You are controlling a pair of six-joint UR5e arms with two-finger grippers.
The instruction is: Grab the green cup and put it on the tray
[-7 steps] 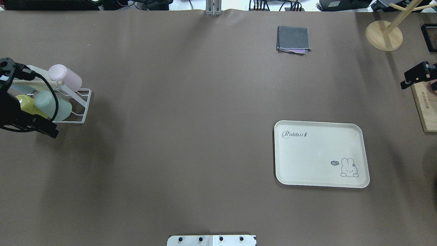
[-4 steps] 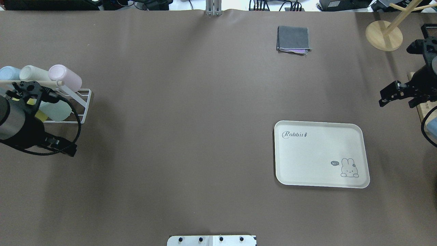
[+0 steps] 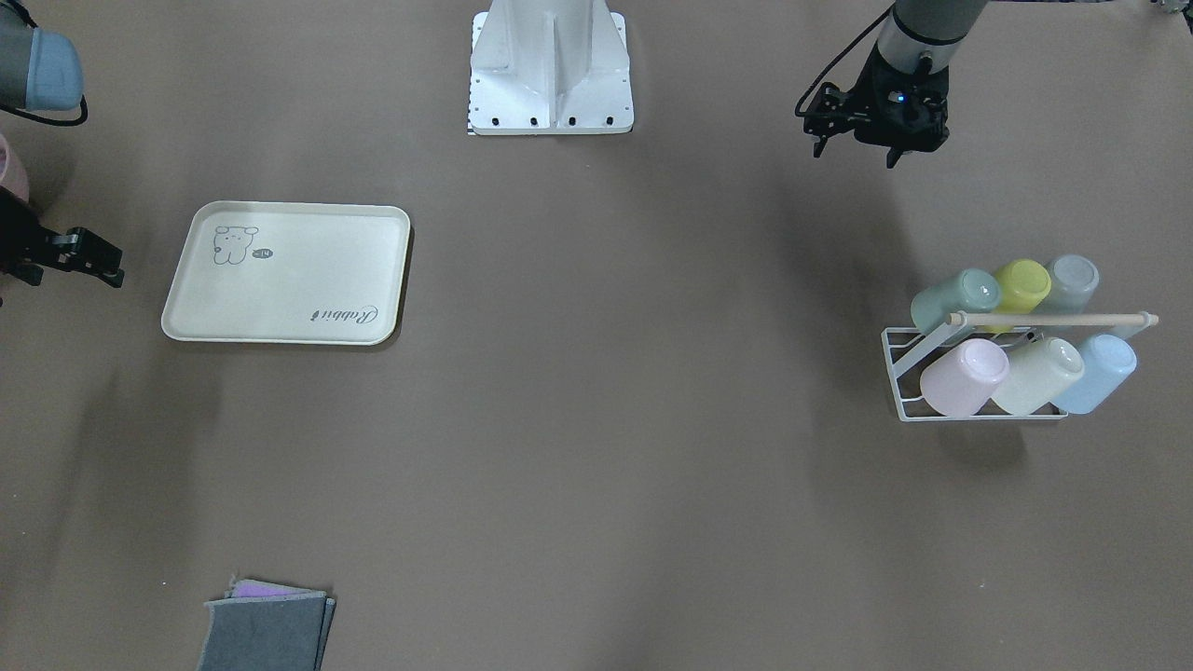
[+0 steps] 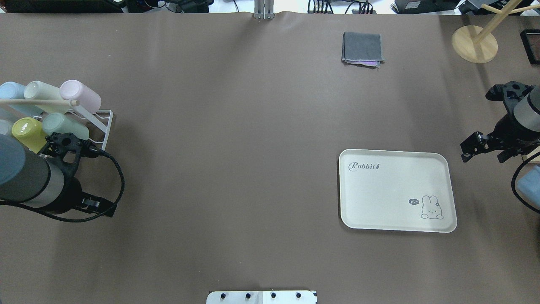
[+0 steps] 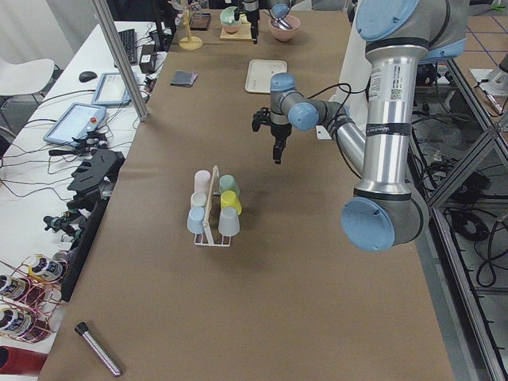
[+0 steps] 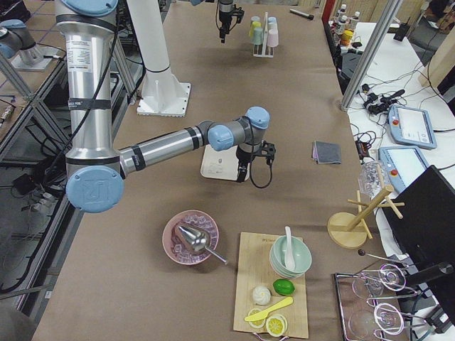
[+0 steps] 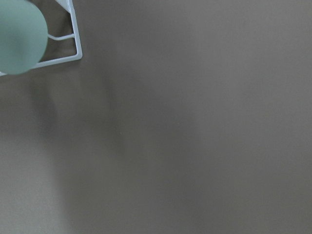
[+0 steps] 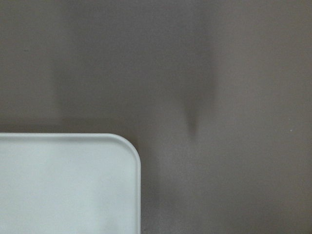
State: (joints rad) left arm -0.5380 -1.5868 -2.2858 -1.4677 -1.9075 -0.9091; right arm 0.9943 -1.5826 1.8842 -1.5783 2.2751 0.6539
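Observation:
My right gripper will move next to the middle of the cream tray's short edge (image 3: 183,267) (image 8: 139,214), beside the rabbit drawing, and close there.
The green cup (image 4: 63,126) lies on its side in the white wire rack (image 4: 99,135) at the table's left end, beside a yellow-lime cup (image 4: 24,131). It also fills the top-left corner of the left wrist view as green cup (image 7: 19,39). My left gripper (image 3: 855,149) hangs pointing down, apart from the rack on its near side. The cream tray (image 4: 396,190) with the rabbit drawing lies bare at right. My right gripper (image 4: 483,156) hovers just off its far right corner, tray (image 8: 63,185). Both grippers' fingers are wide open.
The rack also holds pink (image 4: 80,95), cream (image 4: 40,90) and blue (image 4: 10,90) cups under a wooden rod. A folded grey cloth (image 4: 363,48) and a wooden stand (image 4: 474,42) sit at the far edge. A cutting board (image 6: 274,291) and pink bowl (image 6: 190,238) lie beyond the tray.
My left arm has drawn back from over the rack toward the robot's side, uncovering the cups. My right arm has swung in from the table's right end to the tray's far right corner.

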